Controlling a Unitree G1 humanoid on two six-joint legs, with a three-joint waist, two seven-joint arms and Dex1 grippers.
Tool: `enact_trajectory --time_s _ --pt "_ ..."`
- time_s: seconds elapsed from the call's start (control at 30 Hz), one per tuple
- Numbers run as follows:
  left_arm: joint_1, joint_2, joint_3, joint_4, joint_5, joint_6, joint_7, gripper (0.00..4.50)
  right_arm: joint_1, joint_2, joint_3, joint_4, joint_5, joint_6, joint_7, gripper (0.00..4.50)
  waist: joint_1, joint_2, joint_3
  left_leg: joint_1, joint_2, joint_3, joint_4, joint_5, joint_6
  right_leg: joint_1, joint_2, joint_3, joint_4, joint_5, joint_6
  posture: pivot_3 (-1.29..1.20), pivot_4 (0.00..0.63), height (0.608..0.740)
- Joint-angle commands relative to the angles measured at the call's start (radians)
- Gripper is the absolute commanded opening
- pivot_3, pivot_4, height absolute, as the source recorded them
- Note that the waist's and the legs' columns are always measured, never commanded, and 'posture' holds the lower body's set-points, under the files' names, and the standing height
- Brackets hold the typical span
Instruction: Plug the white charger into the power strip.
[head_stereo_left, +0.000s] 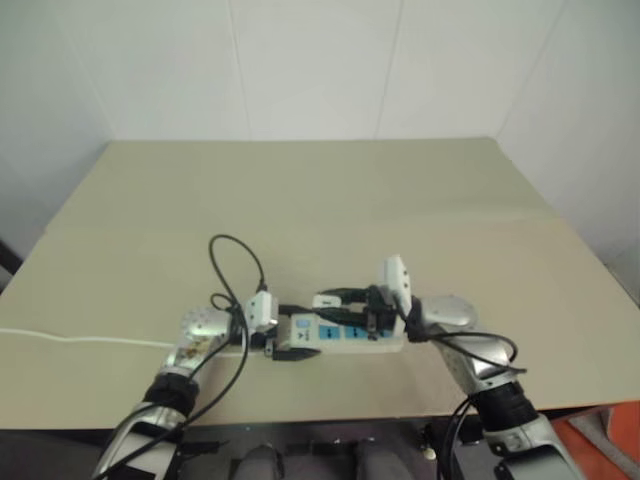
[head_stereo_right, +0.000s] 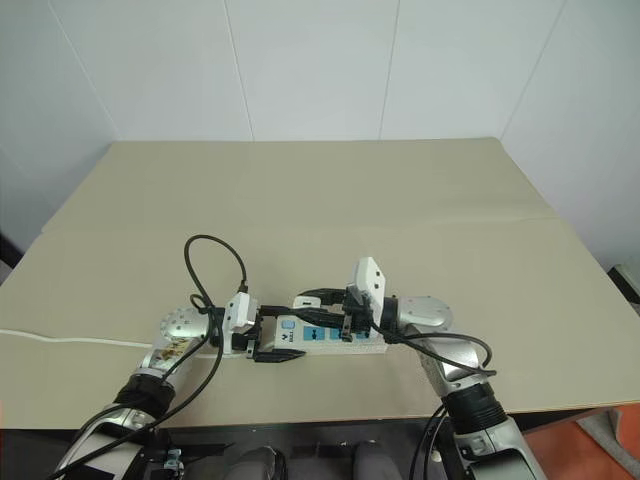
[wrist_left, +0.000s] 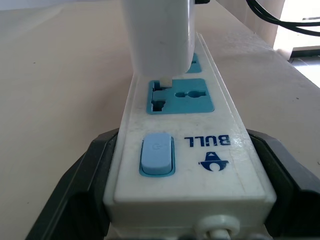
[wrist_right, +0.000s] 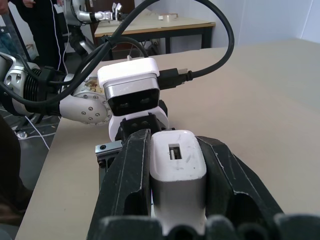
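Observation:
Next, I let go of the white charger with my right gripper and leave it standing upright on the blue socket panel (head_stereo_left: 328, 324) nearest the switch.
The power strip (wrist_left: 200, 150) is a white bar with blue socket panels and a blue switch, lying near the table's front edge (head_stereo_left: 345, 338). My left gripper (wrist_left: 185, 165) is shut on its switch end, one black finger on each long side. My right gripper (wrist_right: 175, 142) is shut on the white charger (wrist_right: 177, 165), held between both black fingers. In the left wrist view the white charger (wrist_left: 157, 35) stands upright over the socket nearest the switch, its prong right at the slot. Whether the prong has entered the slot is hidden.
The strip's white cord (head_stereo_left: 80, 338) runs left across the beige table (head_stereo_left: 320, 200). Black cables (head_stereo_left: 235, 260) loop above my left wrist. White walls close the back. In the right wrist view a person (wrist_right: 30, 20) stands beside another table (wrist_right: 150, 25) beyond.

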Motion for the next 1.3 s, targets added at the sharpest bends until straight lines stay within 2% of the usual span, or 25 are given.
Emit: enact_trajectory --time_s 0.03,0.43,1.0,1.3 --pt "0.023 0.018 -0.022 0.009 0.036 0.006 -0.011 3.32 -0.013 0.016 -0.008 0.013 -0.014 -0.062 0.016 1.2 0.0 0.0 0.0 0.0 0.0 0.0 0.0 0.0 0.0 0.0 0.0 0.0 0.0 0.0 0.0 0.0 0.15 0.74" --pt "0.022 0.024 -0.024 0.01 0.039 0.002 -0.014 3.32 -0.047 0.016 -0.033 0.127 -0.035 -0.115 0.058 1.2 0.0 0.0 0.0 0.0 0.0 0.0 0.0 0.0 0.0 0.0 0.0 0.0 0.0 0.0 0.0 0.0 0.15 0.74" --pt "0.02 0.024 -0.025 0.009 0.038 0.005 -0.014 3.32 -0.043 0.019 -0.021 0.186 -0.07 -0.139 0.081 1.2 0.0 0.0 0.0 0.0 0.0 0.0 0.0 0.0 0.0 0.0 0.0 0.0 -0.001 0.0 0.0 0.0 0.15 0.74" --pt "0.021 0.029 -0.024 0.006 0.038 0.008 -0.014 3.32 -0.018 -0.029 0.011 0.263 -0.11 -0.182 0.158 1.2 0.0 0.0 0.0 0.0 0.0 0.0 0.0 0.0 0.0 0.001 0.0 0.0 -0.002 0.0 0.0 0.0 0.15 0.74"
